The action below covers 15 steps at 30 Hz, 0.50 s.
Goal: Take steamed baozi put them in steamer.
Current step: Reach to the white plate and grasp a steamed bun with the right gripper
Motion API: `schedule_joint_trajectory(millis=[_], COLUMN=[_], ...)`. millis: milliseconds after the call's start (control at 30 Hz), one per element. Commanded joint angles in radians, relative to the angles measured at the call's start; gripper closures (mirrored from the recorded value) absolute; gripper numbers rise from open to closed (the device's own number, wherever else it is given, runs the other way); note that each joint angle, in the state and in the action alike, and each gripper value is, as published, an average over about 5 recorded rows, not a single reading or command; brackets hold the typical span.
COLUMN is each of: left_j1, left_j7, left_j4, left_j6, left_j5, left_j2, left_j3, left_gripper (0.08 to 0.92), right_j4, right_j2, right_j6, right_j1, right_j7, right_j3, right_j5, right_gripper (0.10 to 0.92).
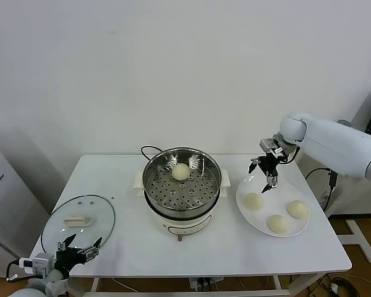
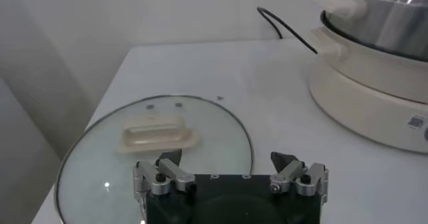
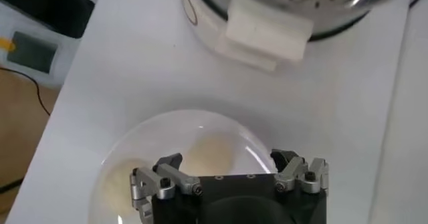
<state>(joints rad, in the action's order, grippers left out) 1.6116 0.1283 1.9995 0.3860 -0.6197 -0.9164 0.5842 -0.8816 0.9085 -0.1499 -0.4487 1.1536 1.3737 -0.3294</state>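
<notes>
Next, I lower my right gripper to the white plate and close it on the sides of the baozi (image 1: 253, 201) (image 3: 210, 155) that is lying nearest the steamer.
The steel steamer (image 1: 182, 185) stands mid-table on its cream base, with one baozi (image 1: 181, 172) on the perforated tray at the back. Three baozi lie on the white plate (image 1: 247, 187) to its right: one at the near left (image 1: 253, 201), one at the front (image 1: 277, 224), one at the right (image 1: 297, 209). My right gripper (image 1: 264, 174) is open and empty, hovering above the plate's left baozi (image 3: 209, 154). My left gripper (image 1: 80, 247) is open and empty, parked low at the front left, over the lid.
A round glass lid (image 1: 78, 221) with a cream handle (image 2: 154, 134) lies at the table's front left. The steamer's black cord (image 1: 147, 150) runs off behind it. The steamer's side handle (image 3: 265, 29) juts toward the plate.
</notes>
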Motion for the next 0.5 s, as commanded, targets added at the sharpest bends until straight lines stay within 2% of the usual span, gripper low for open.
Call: schedule_joint_trajectory(millis=[33, 500], left_j1=[0.000, 0.004], left_j7=[0.000, 0.000], left_j4=[-0.002, 0.001], left_j6=[0.000, -0.001], left_j5=[-0.001, -0.001], left_j2=[0.001, -0.002], left_j3=[0.001, 0.001], left_gripper=[0.177, 0.177], right_j4=[0.063, 0.149], right_j2=[0.001, 0.050], right_j6=[0.037, 0.020], right_j1=[0.130, 0.249], right_j7=[-0.032, -0.064], right_j3=[-0.068, -0.189], right_j5=[0.072, 0.160], right_gripper=[0.203, 0.203])
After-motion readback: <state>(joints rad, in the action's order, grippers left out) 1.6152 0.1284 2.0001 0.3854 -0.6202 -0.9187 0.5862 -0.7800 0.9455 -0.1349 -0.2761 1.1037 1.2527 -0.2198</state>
